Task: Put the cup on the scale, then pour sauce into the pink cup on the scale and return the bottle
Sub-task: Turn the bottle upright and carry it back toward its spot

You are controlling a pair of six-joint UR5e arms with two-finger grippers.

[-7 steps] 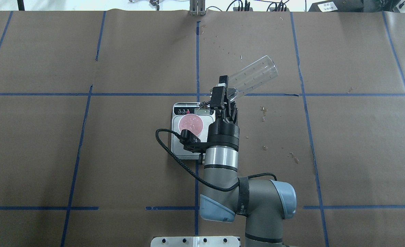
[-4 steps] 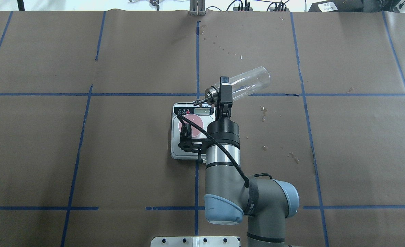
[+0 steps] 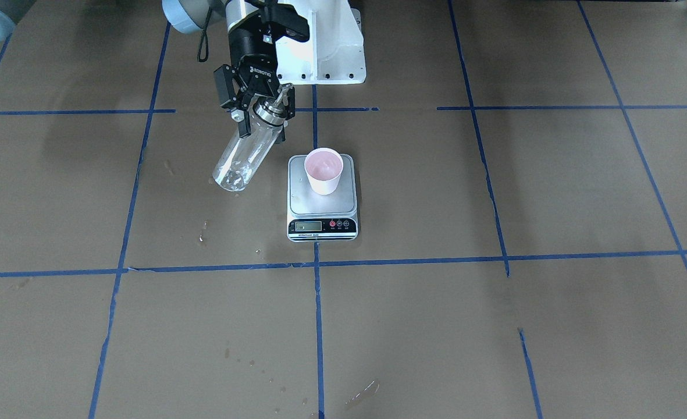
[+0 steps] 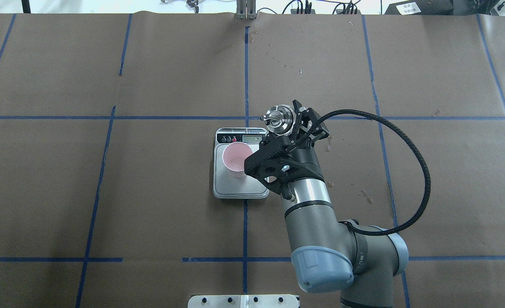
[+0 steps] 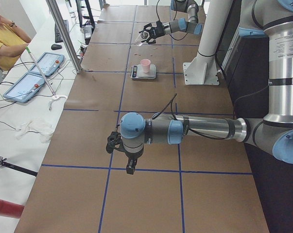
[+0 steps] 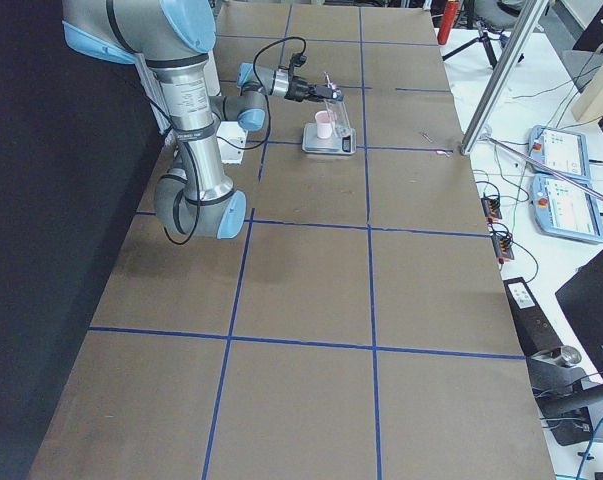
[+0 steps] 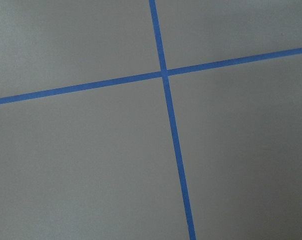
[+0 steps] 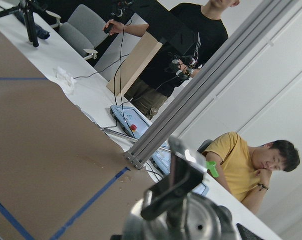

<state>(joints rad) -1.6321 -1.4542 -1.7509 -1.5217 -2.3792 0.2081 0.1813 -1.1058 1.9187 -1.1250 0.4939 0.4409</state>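
Observation:
The robot's right gripper needs to set the glass bottle down past the water drops from the scale, close beside the long blue tape point(image 3: 153, 195). The bottle now hangs above the table beside the scale.
The pink cup point(image 3: 323, 170) stands upright on the steel scale point(image 3: 320, 208), with pale liquid inside. In the overhead view the cup point(image 4: 236, 158) sits on the scale point(image 4: 231, 189) towards its display end. My right gripper point(image 3: 259, 107) is shut on the clear glass bottle point(image 3: 243, 152) just below its metal cap. The bottle hangs above the table beside the scale, cap up, base slanting away from my base. From overhead only its cap point(image 4: 278, 116) shows, at the right gripper point(image 4: 294, 123). My left gripper point(image 5: 122, 150) shows only in the exterior left view; I cannot tell its state.
Water drops point(image 4: 328, 143) lie on the brown paper to the right of the scale. More wet spots point(image 3: 203, 231) show in the front view. One operator sits and another stands at the white desks alongside the table. Blue tape lines cross the paper.
The right wrist has turned the bottle from lying tipped with its spout over the scale to cap up. It has shifted right, away from the cup. The cup now shows fully.

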